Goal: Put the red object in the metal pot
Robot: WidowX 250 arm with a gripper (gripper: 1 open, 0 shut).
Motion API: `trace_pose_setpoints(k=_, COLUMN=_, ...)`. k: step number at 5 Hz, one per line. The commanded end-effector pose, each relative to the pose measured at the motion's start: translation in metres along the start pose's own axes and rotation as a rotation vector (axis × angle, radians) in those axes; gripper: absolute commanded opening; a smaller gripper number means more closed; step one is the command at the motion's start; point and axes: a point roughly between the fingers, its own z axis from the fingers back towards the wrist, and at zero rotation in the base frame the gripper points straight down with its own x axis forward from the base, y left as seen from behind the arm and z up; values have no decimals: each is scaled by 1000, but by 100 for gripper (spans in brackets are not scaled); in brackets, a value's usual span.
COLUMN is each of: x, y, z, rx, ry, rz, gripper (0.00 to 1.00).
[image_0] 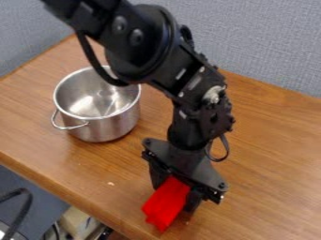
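Observation:
The red object, now held near the table's front edge, will be let go by my gripper inside the metal pot (85, 96), toward the side with the front loop handle.
The red object (164, 203), a bright red elongated block, is held near the table's front edge, its lower end sticking out below the fingers. My gripper (179, 187) is shut on its upper part, with black fingers on either side. The metal pot (96, 103), shiny and round with small loop handles, stands empty on the wooden table at the left, well apart from the gripper. My black arm reaches down from the top left and passes over the pot's right rim.
The wooden table (257, 122) ends in a front edge running diagonally just below the gripper. Dark cables (15, 211) hang off the table at the bottom left. A grey wall lies behind.

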Motion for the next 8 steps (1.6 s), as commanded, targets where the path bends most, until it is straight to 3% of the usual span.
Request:
trace_pose_setpoints(k=1, x=10, y=4, z=18, rx=2, ry=-51, rz=2, gripper=0)
trace_pose_setpoints(k=2, x=18, y=9, z=42, rx=13, ry=-97, rz=3, gripper=0)
trace_pose_setpoints(k=3, x=31, y=29, z=74, rx=-8, ry=-160, rz=60, gripper=0)
trace_pose_setpoints(k=4, x=41, y=59, z=96, rx=-28, ry=-192, rz=156, gripper=0)
trace_pose_setpoints(k=5, x=44, y=101, z=107, rx=-26, ry=-208, rz=269, gripper=0)
trace_pose_setpoints(k=6, x=41, y=144, z=98, rx=-11, ry=-186, rz=424, gripper=0)
trace_pose_setpoints(k=8, x=36, y=157, z=76, rx=26, ry=-140, rz=473, gripper=0)
